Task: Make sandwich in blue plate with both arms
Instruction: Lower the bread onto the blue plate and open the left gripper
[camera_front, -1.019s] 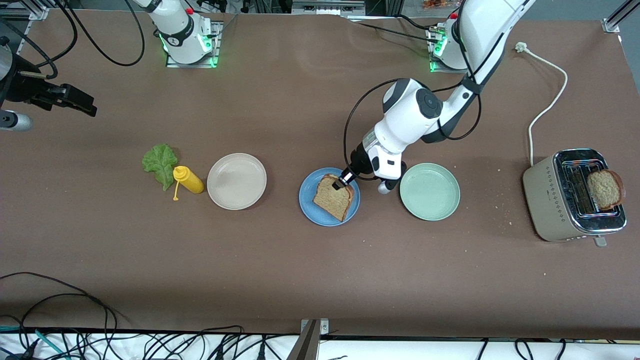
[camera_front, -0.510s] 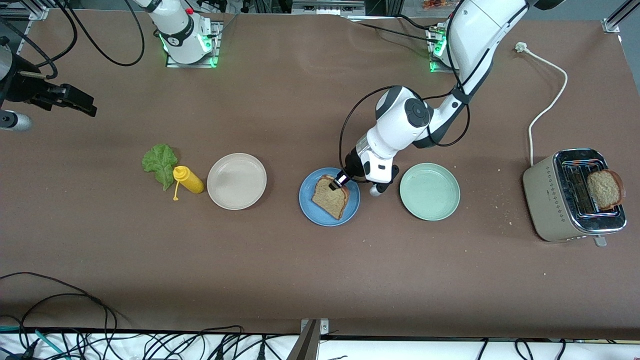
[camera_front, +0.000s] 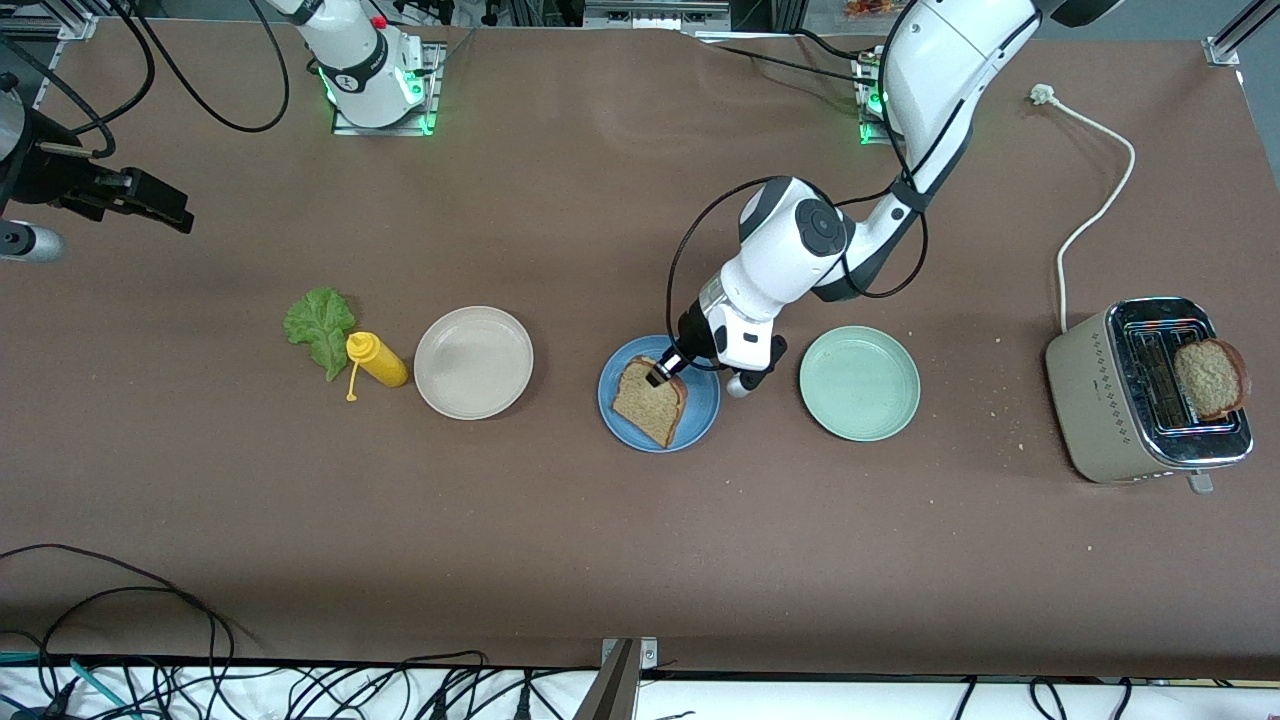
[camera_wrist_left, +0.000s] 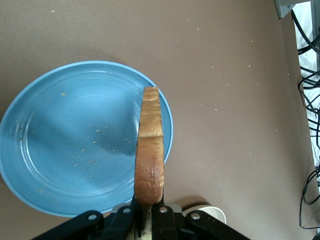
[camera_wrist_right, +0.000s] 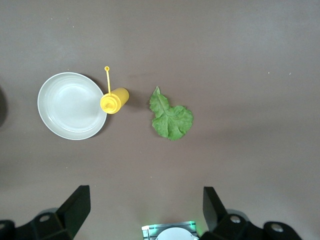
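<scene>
My left gripper will release the brown bread slice, laying it flat over the crumbs in the middle of the blue plate (camera_front: 662, 404) (camera_wrist_left: 96, 140). The slice now hangs tilted over that plate.
My left gripper (camera_front: 660, 374) is shut on one crust edge of a brown bread slice (camera_front: 648, 405) and holds it tilted over the blue plate (camera_front: 610, 400). In the left wrist view the slice (camera_wrist_left: 149, 150) hangs edge-on from the gripper (camera_wrist_left: 148, 220) above the crumb-dusted plate (camera_wrist_left: 65, 145). A second bread slice (camera_front: 1208, 378) sticks out of the toaster (camera_front: 1150, 390). The green lettuce leaf (camera_front: 320, 328) lies on the table toward the right arm's end; it also shows in the right wrist view (camera_wrist_right: 171, 119). My right gripper (camera_front: 165, 212) waits open and empty, high over that end (camera_wrist_right: 145, 202).
A yellow squeeze bottle (camera_front: 377, 360) lies between the lettuce and a beige-white plate (camera_front: 473, 362). A mint-green plate (camera_front: 859, 383) sits beside the blue plate toward the left arm's end. The toaster's white cord (camera_front: 1095, 200) runs toward the bases. Cables lie along the front edge.
My left gripper has carried the bread slice a little toward the right arm's end, farther over the blue plate. The right arm has not moved.
</scene>
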